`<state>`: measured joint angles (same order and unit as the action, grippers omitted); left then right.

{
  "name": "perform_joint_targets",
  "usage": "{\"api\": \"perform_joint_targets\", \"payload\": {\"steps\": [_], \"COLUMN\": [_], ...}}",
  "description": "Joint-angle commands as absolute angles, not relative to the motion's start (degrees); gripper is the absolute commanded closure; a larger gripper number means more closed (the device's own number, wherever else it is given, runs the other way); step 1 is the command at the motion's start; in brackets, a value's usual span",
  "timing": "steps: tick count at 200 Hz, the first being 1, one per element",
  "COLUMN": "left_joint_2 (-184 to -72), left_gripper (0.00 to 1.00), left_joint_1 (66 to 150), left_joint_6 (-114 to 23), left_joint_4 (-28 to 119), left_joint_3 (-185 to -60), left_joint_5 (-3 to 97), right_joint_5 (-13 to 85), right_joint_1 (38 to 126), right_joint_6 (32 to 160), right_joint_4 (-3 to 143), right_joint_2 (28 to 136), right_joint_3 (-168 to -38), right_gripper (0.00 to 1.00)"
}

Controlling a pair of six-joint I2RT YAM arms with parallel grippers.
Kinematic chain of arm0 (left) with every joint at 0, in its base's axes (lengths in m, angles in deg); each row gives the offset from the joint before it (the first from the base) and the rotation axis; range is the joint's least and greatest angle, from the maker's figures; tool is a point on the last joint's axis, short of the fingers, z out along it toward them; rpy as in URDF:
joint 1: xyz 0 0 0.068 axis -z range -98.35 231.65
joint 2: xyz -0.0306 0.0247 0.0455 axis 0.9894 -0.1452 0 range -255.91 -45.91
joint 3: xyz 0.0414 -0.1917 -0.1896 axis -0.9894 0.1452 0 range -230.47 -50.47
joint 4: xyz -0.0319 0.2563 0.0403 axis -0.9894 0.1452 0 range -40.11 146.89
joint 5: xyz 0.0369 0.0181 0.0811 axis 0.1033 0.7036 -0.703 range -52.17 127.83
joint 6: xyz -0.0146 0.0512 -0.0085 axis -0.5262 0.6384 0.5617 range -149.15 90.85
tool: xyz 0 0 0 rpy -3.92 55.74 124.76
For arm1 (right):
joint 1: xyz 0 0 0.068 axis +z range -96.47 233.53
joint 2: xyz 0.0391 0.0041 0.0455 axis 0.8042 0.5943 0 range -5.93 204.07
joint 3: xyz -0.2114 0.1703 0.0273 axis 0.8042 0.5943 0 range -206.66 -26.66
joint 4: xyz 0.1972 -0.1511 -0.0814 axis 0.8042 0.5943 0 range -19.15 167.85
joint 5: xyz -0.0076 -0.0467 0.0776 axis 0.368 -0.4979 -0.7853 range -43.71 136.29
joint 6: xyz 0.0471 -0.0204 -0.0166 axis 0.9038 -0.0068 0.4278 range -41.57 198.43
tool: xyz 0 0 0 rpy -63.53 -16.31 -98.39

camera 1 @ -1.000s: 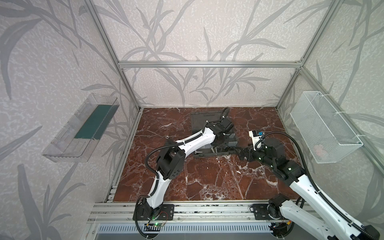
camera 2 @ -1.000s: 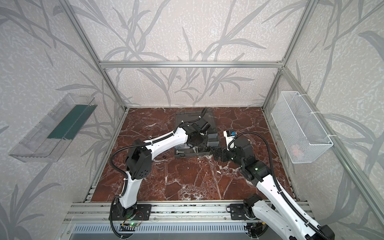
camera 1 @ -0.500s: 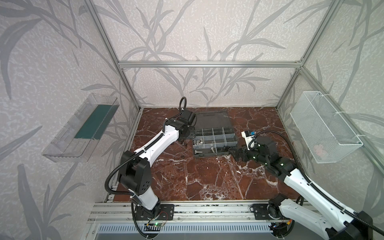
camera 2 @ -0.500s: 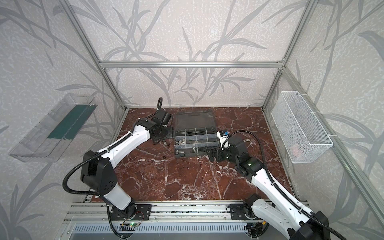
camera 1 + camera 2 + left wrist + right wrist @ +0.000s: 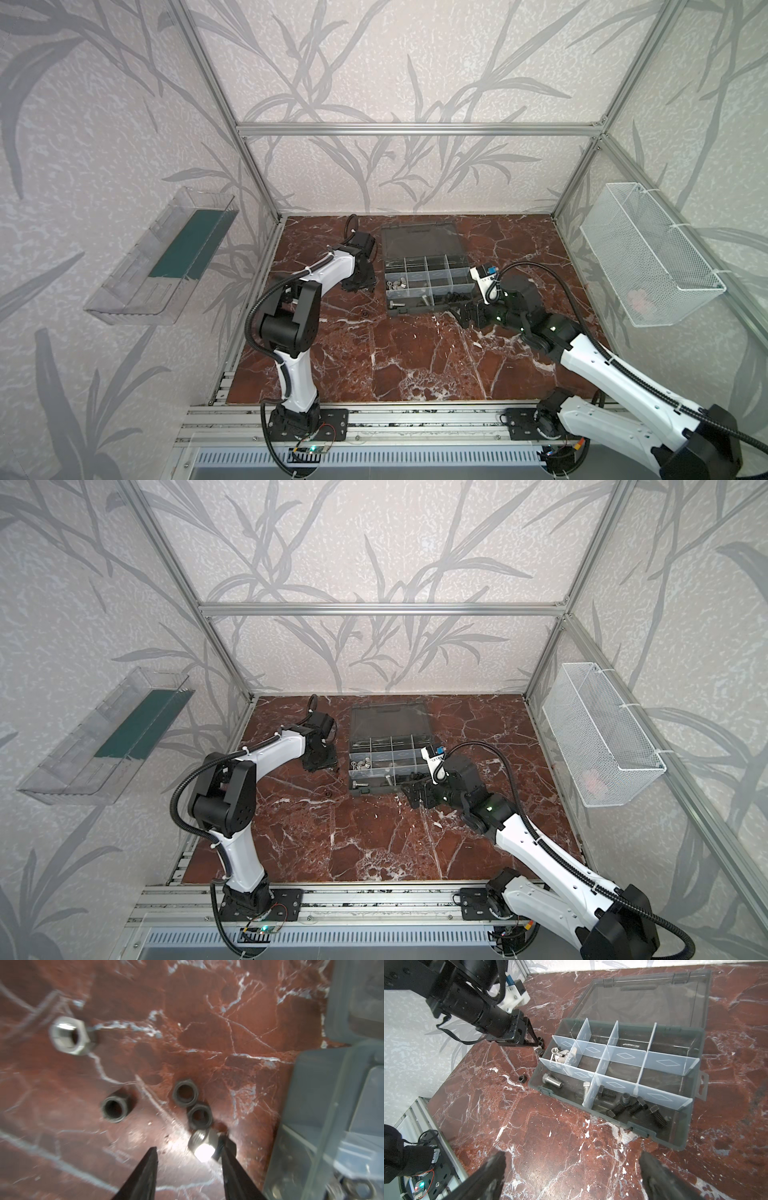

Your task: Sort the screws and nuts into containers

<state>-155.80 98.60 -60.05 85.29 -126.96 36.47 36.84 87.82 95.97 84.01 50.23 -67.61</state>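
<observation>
Next, I take the other black nut [image 5: 200, 1116] just ahead of the silver nut first, because the silver nut lies against a black nut under my left gripper's finger.
In the left wrist view my left gripper [image 5: 189, 1144] hangs open over the marble floor, just left of the organizer case [image 5: 311, 1093]. A silver nut [image 5: 202, 1145] lies between its jaws, against one fingertip. Ahead lie three black nuts [image 5: 185, 1094] and another silver nut [image 5: 69, 1035]. The case's containers [image 5: 629, 1055] hold silver nuts [image 5: 560, 1054], silver screws [image 5: 552, 1080] and black screws [image 5: 633, 1107]. My right gripper [image 5: 574, 1159] is open over bare floor in front of the case. Both top views show the left gripper [image 5: 359, 284] and the right gripper [image 5: 465, 316].
One black nut [image 5: 521, 1078] lies alone near the case's front left corner. The case lid [image 5: 643, 999] lies flat behind it. A clear wall tray [image 5: 166, 257] hangs on the left and a white mesh basket [image 5: 648, 253] on the right. An aluminium rail [image 5: 374, 419] runs along the front.
The left arm has pulled back from over the case to its left side and come down low over the loose nuts. The right arm has shifted only slightly.
</observation>
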Motion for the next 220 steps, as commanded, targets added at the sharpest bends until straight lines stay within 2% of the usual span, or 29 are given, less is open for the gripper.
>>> {"api": "perform_joint_targets", "payload": {"steps": [1, 101, 132, 151, 220], "left_joint_2": [-156.92, -162.4, -161.77, -160.69, -156.17], "left_gripper": [0.53, 0.61, 0.74, 0.78, 0.77], "left_joint_1": [98.95, 98.96, 99.05, 99.31, 101.29], "left_joint_6": [-58.07, -56.74, -57.41, -57.71, -59.06], "left_joint_4": [83.5, 85.72, 85.57, 85.73, 86.35], "left_joint_3": [-129.31, -131.14, -130.53, -129.61, -125.15], "left_joint_5": [38.86, 36.47, 36.77, 36.6, 35.72], "right_joint_5": [38.2, 38.2, 38.47, 38.42, 37.85], "right_joint_1": [88.02, 88.07, 88.08, 88.08, 88.08], "right_joint_6": [96.09, 96.27, 96.09, 96.18, 96.7], "right_joint_4": [84.18, 83.44, 83.59, 83.5, 82.62], "right_joint_2": [49.09, 50.76, 50.63, 50.58, 50.93], "right_joint_3": [-67.88, -68.41, -68.17, -68.07, -67.71], "right_gripper": [0.01, 0.01, 0.01, 0.01, 0.01]}}
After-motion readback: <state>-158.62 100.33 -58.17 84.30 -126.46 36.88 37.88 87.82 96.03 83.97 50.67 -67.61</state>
